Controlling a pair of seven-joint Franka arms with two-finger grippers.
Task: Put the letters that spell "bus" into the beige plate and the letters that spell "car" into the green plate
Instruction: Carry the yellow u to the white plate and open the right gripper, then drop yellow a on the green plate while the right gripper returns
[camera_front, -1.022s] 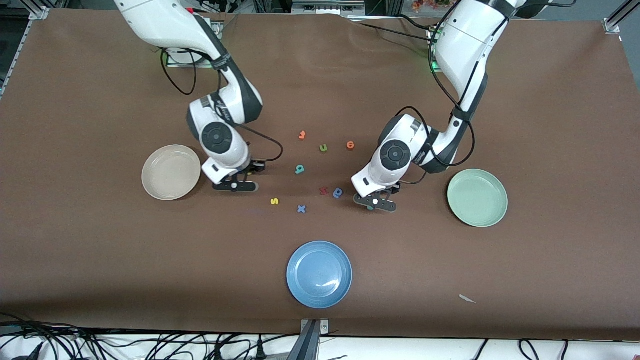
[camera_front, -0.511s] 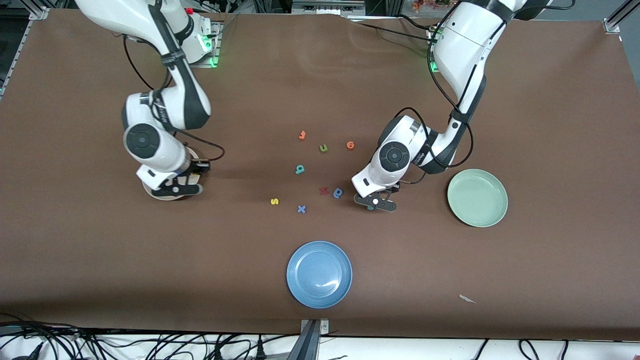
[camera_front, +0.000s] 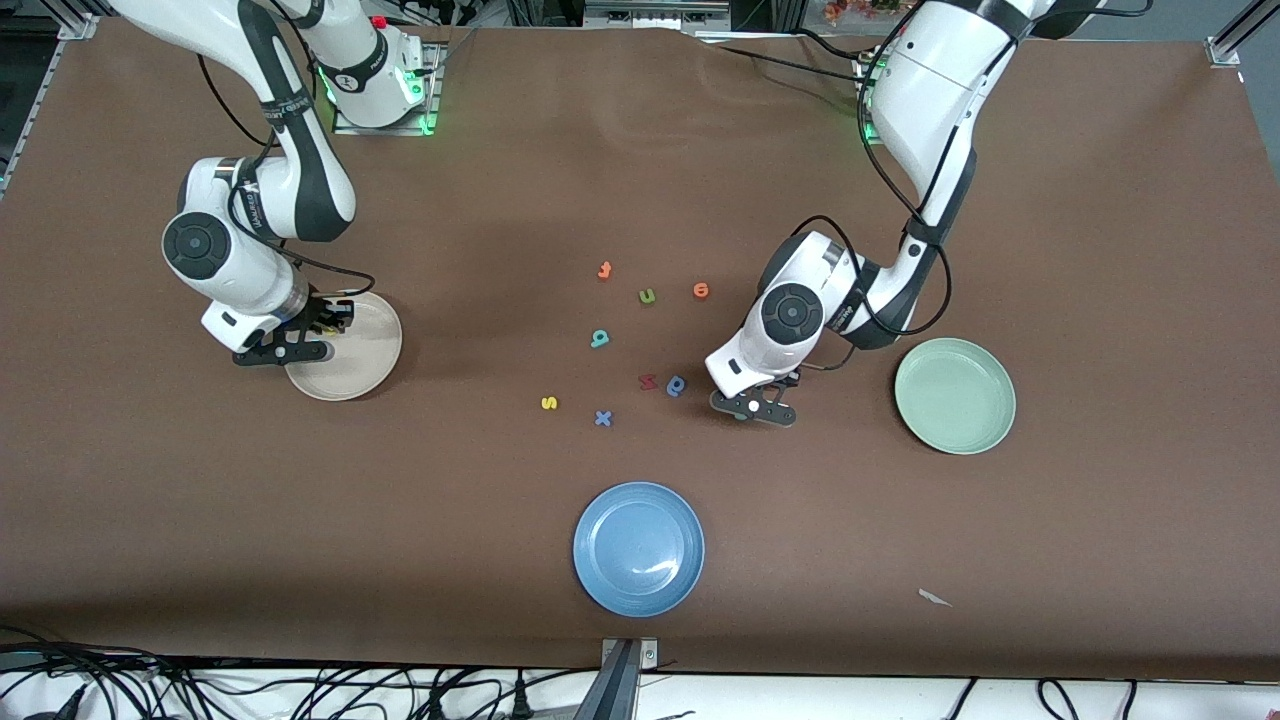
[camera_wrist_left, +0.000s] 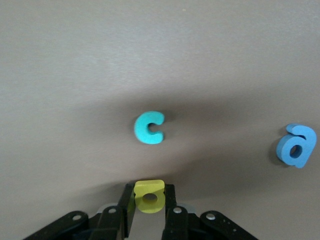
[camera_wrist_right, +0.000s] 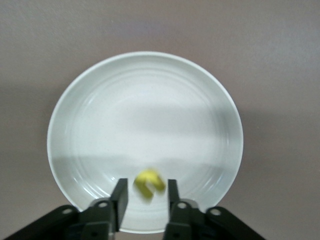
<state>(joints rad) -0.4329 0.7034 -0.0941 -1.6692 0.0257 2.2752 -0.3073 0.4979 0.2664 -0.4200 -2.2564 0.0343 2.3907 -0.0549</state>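
Next, I release the yellow a from my left gripper on the green plate (camera_front: 919, 414), near the plate's rim that faces the loose letters.
My right gripper (camera_front: 283, 352) hangs over the rim of the beige plate (camera_front: 362, 352). Its jaws stand open, and the yellow u (camera_wrist_right: 149, 184) shows blurred between them, touching neither finger, above the plate (camera_wrist_right: 145, 115). My left gripper (camera_front: 750, 405) is low at the table, shut on the yellow a (camera_wrist_left: 149, 196). The teal c (camera_wrist_left: 149, 128) lies just ahead of it, and the green plate (camera_front: 955, 395) is toward the left arm's end. The teal b (camera_front: 600, 338) and the yellow s (camera_front: 548, 402) lie mid-table.
A blue plate (camera_front: 638, 548) sits nearest the front camera. Loose letters lie mid-table: a green u (camera_front: 647, 295), two orange ones (camera_front: 604, 269) (camera_front: 701, 290), a red one (camera_front: 647, 380), a dark blue rounded one (camera_front: 677, 385) and a blue x (camera_front: 603, 418).
My right arm swung from mid-table to over the beige plate and its jaws opened, letting the yellow u go. My left gripper stayed in place and closed on the yellow a.
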